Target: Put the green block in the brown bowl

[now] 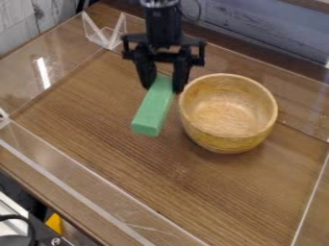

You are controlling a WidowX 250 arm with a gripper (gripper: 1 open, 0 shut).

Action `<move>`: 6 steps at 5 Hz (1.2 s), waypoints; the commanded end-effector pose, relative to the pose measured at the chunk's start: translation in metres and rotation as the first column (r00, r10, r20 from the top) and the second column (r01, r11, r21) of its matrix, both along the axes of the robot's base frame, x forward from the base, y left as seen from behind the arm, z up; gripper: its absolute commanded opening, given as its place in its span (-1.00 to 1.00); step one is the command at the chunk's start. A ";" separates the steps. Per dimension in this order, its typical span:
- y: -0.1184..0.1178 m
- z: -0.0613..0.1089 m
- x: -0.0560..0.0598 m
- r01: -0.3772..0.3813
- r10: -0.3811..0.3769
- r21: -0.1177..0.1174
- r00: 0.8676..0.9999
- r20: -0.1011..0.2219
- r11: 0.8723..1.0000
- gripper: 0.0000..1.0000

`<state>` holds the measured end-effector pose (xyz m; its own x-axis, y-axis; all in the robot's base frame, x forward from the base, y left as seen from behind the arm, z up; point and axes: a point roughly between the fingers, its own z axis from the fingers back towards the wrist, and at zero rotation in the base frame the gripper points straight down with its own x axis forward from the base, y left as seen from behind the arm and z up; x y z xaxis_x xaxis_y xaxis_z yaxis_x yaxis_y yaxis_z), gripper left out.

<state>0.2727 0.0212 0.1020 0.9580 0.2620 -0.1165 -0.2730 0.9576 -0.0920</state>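
I will open my gripper to release the green block on the middle of the brown bowl's bottom [226, 112]. The green block now tilts well above the table.
My gripper [168, 83] hangs over the wooden table, its two black fingers shut on the upper end of the green block [153, 110]. The block is a bright green bar that tilts down and to the left from the fingers, its lower end well above the table. The brown bowl [229, 135] is a round, thick-walled tan wooden bowl right beside the block, on its right. Nothing lies inside the bowl. The gripper is at the bowl's left rim, a little higher than it.
Clear plastic walls [77, 207] fence the wooden table [77, 115] on the front and left. A small clear plastic stand [103, 34] sits at the back left. Cables and a yellow-black object [52, 231] lie outside the front left corner.
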 end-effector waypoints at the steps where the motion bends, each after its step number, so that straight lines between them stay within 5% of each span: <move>1: -0.013 0.048 0.009 0.039 -0.039 -0.010 0.997 0.073 0.999 -1.00; 3: -0.056 0.044 0.018 0.274 -0.273 0.001 0.959 0.076 0.962 -1.00; 6: -0.060 0.028 0.041 0.284 -0.287 0.052 0.955 0.070 0.957 -1.00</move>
<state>0.3076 -0.0372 0.1152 0.9961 -0.0160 -0.0867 0.0107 0.9981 -0.0610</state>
